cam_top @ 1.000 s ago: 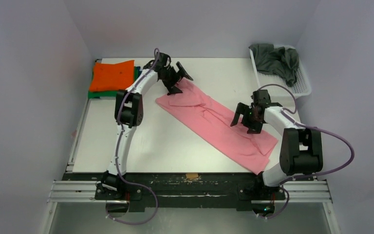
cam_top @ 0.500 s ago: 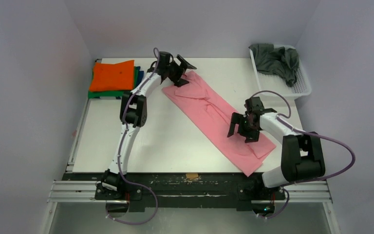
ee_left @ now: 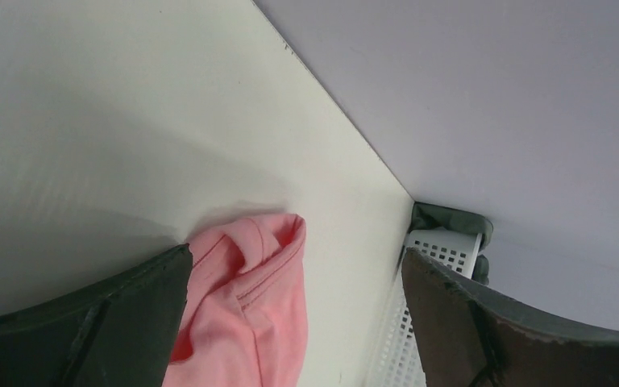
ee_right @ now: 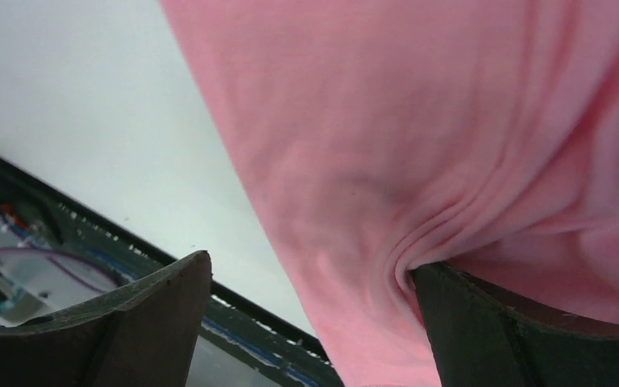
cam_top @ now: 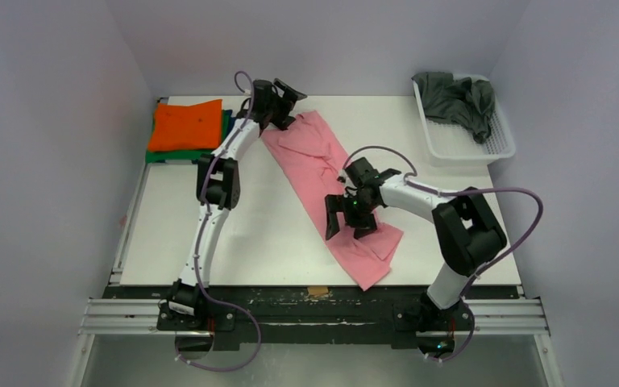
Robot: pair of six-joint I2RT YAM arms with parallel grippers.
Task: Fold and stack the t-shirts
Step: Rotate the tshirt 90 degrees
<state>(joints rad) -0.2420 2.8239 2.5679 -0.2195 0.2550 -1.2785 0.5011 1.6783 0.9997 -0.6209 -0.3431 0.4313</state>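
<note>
My right gripper closes next on the near-end corner (cam_top: 400,235) of the pink t-shirt on the side of the basket, because the near end folds back.
A salmon pink t-shirt (cam_top: 314,165) lies as a long, narrow strip running from the back centre of the table to its front edge. My left gripper (cam_top: 284,105) is open at the strip's far end, where a pink corner (ee_left: 250,298) lies between its fingers without being pinched. My right gripper (cam_top: 348,226) is open over the near part of the strip, and its right finger (ee_right: 483,322) pushes creases into the pink t-shirt (ee_right: 451,121). An orange t-shirt (cam_top: 184,125) lies folded on a green one (cam_top: 179,155) at the back left. A dark grey t-shirt (cam_top: 455,101) is crumpled in the basket.
The white slotted basket (cam_top: 471,149) stands at the back right corner, also in the left wrist view (ee_left: 443,250). The black front rail (ee_right: 89,234) of the table runs close below my right gripper. Walls close in the table on three sides.
The pink strip has swung and slid leftward. My right gripper has dragged its near end left toward the table's middle. My left gripper has moved back and left with the far end.
</note>
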